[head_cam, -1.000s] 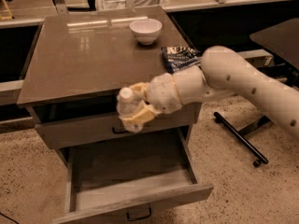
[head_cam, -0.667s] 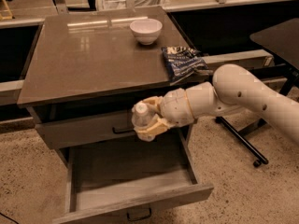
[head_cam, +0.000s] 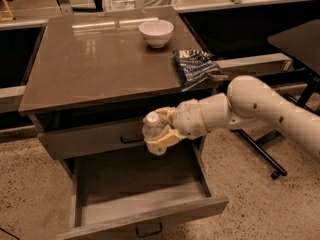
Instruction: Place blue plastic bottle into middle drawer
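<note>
The robot's gripper should release the plastic bottle on the middle drawer's grey bottom, near the drawer's front [head_cam: 168, 191] with the handle.
The plastic bottle [head_cam: 153, 126] is clear with a white cap and is held in my gripper [head_cam: 161, 133]. The gripper is shut on it, with one cream finger above and one below. Bottle and gripper hang in front of the closed top drawer front [head_cam: 95, 140], over the back right part of the open middle drawer [head_cam: 130, 204]. The drawer is pulled out, its flat grey floor showing, its dark handle at the bottom edge. My white arm [head_cam: 250, 109] reaches in from the right.
A small white bowl [head_cam: 156, 32] and a dark blue-and-white snack bag [head_cam: 196, 66] lie on the brown cabinet top [head_cam: 95, 64]. A black table with a wheeled base [head_cam: 272, 159] stands at the right. The floor is speckled.
My gripper has carried the bottle rightward and downward, from the cabinet's front edge to just above the open drawer's back right.
</note>
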Robot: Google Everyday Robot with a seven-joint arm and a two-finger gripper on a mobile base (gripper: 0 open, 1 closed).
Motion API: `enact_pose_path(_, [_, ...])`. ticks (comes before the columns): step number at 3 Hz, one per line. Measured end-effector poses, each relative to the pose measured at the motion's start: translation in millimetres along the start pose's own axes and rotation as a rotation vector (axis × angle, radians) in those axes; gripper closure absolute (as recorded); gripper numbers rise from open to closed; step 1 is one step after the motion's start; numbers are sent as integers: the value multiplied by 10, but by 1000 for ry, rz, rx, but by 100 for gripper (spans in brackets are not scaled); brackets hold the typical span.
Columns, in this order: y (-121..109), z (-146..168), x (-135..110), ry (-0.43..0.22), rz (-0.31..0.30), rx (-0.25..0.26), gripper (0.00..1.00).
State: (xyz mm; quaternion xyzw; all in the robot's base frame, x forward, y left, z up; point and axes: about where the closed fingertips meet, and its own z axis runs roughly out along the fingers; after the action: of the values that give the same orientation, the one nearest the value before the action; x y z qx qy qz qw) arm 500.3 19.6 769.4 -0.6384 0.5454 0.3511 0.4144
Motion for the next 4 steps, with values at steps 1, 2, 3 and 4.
enact_pose_path(1, [107, 117, 718, -82, 90, 95, 100])
enact_pose_path(2, [133, 212, 1573, -148, 196, 205, 100])
enact_pose_path(3, [39, 321, 2094, -184, 252, 254, 100])
enact_pose_path(4, [-55, 503, 2471, -145, 307, 236, 83])
